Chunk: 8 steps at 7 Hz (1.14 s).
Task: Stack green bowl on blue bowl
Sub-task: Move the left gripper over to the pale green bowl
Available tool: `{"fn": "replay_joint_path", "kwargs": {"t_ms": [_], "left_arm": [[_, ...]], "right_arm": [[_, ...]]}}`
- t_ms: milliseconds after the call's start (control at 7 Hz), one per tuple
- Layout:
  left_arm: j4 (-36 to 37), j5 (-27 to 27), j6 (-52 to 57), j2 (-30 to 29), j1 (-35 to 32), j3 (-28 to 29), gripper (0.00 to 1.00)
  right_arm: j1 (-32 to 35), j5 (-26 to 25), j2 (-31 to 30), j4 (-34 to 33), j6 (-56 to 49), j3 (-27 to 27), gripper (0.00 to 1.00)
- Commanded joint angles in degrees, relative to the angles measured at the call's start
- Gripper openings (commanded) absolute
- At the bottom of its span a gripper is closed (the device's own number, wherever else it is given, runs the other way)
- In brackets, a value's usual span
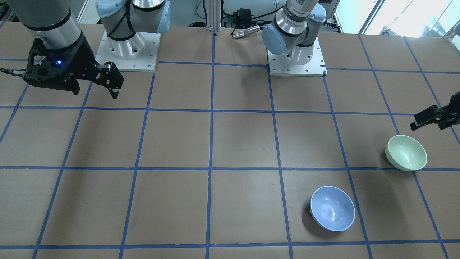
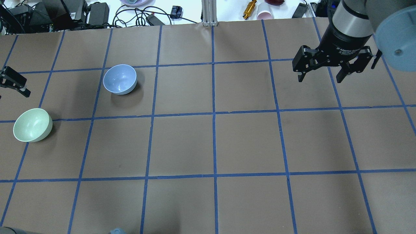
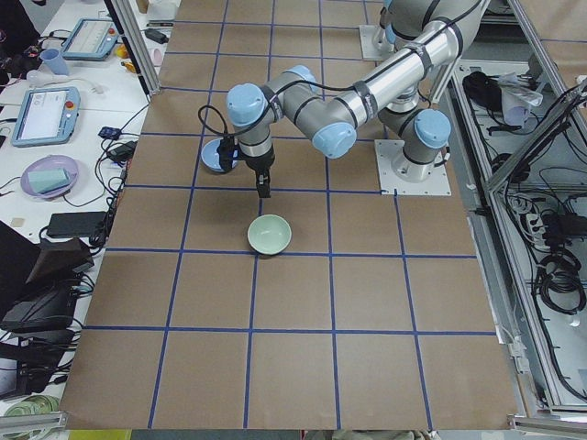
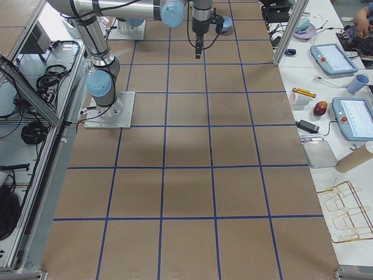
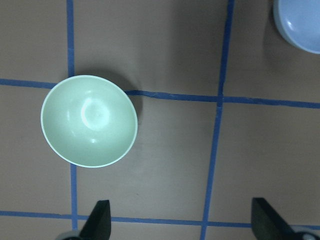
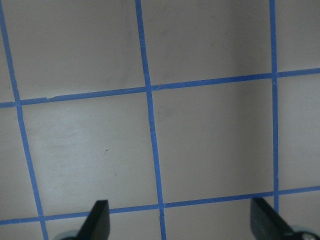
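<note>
The robot's left gripper needs to close on the green bowl's rim point(image 1: 425, 152) point(image 5: 43, 125), on the side that is farthest away from the blue bowl.
The green bowl point(image 1: 406, 152) stands upright on the brown table near its left end; it also shows in the overhead view point(image 2: 32, 125) and in the left wrist view point(image 5: 89, 121). The blue bowl point(image 1: 332, 208) point(image 2: 120, 79) stands upright about one grid square away, apart from the green bowl. My left gripper point(image 2: 14, 84) point(image 5: 182, 227) is open and empty, hovering above the table near the green bowl, which lies outside its fingers. My right gripper point(image 2: 321, 76) point(image 6: 180, 227) is open and empty, high over the table's right side, far from both bowls.
Blue tape lines point(image 2: 213, 113) divide the table into squares. The two arm bases point(image 1: 296, 59) stand at the robot's edge. Cables and small items point(image 2: 136, 14) lie beyond the far edge. Tablets and clutter sit on side benches point(image 4: 344, 76).
</note>
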Motion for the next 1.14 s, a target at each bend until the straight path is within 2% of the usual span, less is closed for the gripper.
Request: {"fn": "replay_joint_path", "kwargs": {"t_ms": [0, 286, 571, 1000], "left_arm": [[6.72, -0.18, 7.19, -4.94, 3.6, -0.2, 1.0], [8.5, -4.64, 11.61, -8.9, 7.91, -0.12, 1.0], [16.12, -4.84, 14.06, -14.08, 8.54, -0.12, 1.0], [17.3, -4.84, 15.21, -17.44, 9.41, -1.16, 1.0]], "right_arm": [[0.0, 0.0, 0.0, 0.0, 0.0, 0.0, 1.0], [0.0, 0.0, 0.0, 0.0, 0.0, 0.0, 1.0], [0.0, 0.0, 0.0, 0.0, 0.0, 0.0, 1.0], [0.0, 0.0, 0.0, 0.0, 0.0, 0.0, 1.0]]}}
